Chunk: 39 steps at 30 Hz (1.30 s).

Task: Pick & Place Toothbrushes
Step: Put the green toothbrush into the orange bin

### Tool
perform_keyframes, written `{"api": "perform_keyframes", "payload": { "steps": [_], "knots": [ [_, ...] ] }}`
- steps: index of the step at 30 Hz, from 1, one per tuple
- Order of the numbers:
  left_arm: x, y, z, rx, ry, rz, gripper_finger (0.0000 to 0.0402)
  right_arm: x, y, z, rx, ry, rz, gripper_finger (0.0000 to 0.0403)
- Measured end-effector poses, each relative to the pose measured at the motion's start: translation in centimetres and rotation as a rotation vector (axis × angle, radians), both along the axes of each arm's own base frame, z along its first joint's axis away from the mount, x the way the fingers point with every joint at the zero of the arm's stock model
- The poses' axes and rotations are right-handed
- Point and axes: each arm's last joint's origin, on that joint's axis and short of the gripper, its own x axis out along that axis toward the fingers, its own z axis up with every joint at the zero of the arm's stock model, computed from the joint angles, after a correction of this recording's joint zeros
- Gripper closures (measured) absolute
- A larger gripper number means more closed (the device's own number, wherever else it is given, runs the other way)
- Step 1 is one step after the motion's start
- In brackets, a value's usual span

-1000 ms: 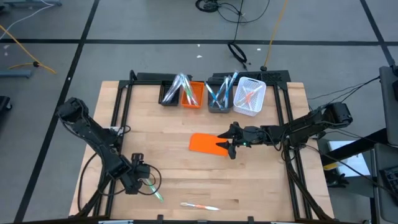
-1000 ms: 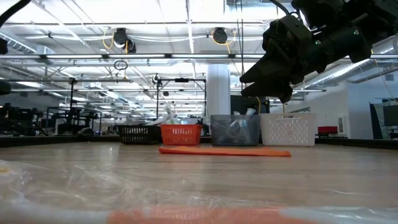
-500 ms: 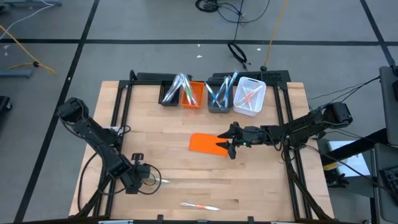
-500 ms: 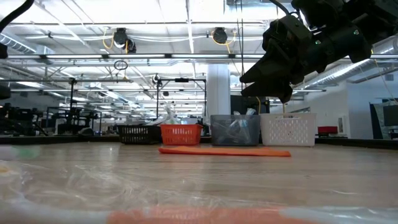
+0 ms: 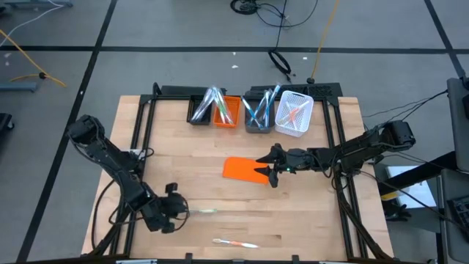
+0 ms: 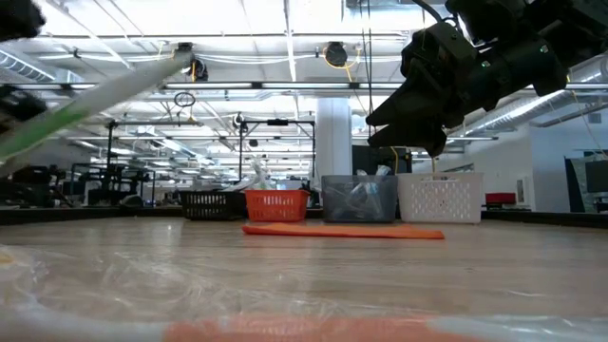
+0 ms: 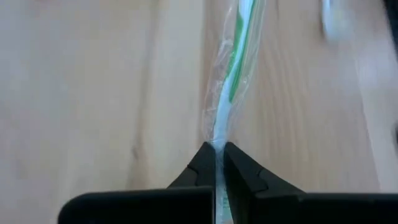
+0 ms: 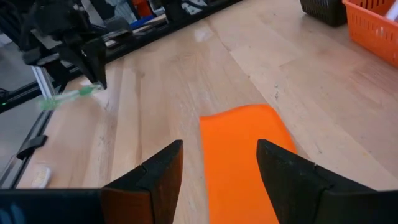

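My left gripper has the green-and-white toothbrush. It will let go of it over the orange sheet (image 5: 234,161), passing it to my right gripper.
My left gripper (image 5: 182,210), at the table's near left, is shut on a green-and-white toothbrush (image 5: 202,211) in a clear wrapper. The brush sticks out from the fingers toward the table's right. In the low view it slants high above the wood (image 6: 95,100). A second toothbrush (image 5: 235,243), white with orange-red, lies flat by the near edge. My right gripper (image 5: 268,174) hangs open over the right end of a flat orange sheet (image 5: 244,169), with nothing between its fingers (image 8: 217,165). My left gripper pinches one end of the wrapped toothbrush (image 7: 216,142) between its two fingers. The brush runs crosswise to the fingers, which slant downward. It is lifted clear of the table, and its free end (image 7: 244,25) points away from the gripper.
Along the far edge stand a black bin (image 5: 199,110), an orange bin (image 5: 226,111), a grey bin (image 5: 258,114) and a white bin (image 5: 294,114), each with toothbrushes in it. Bare wood (image 5: 190,172) lies between the two arms.
My left gripper has shut on the green toothbrush and tipped up with it, shifting a little toward the table's right. The brush lay slanting toward the near edge. It now points toward the right and is lifted off the wood. My right arm has kept still.
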Motion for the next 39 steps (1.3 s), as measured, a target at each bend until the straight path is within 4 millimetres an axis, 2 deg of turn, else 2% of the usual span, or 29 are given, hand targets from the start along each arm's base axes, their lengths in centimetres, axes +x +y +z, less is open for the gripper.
{"api": "perform_keyframes", "payload": {
  "steps": [8,16,25,31,39],
  "knots": [
    [2.6,0.8,1.4,0.100,-0.299,0.142,0.0394,0.3,0.9,1.1,-0.055,-0.114,0.057,0.0206],
    [6.5,2.9,3.8,0.091,-0.549,0.220,0.0392,0.4,1.9,2.4,-0.123,-0.255,0.112,0.0206],
    [9.0,6.0,5.0,0.037,-0.637,0.265,0.0391,0.5,3.1,4.2,-0.205,-0.399,0.158,0.0206],
    [9.9,7.3,5.6,0.006,-0.684,0.274,0.0395,1.9,3.3,5.8,-0.253,-0.450,0.157,0.0206],
    [10.5,8.5,6.1,0.011,-0.735,0.313,0.0396,5.6,3.3,5.7,-0.293,-0.457,0.132,0.0206]
  ]
}}
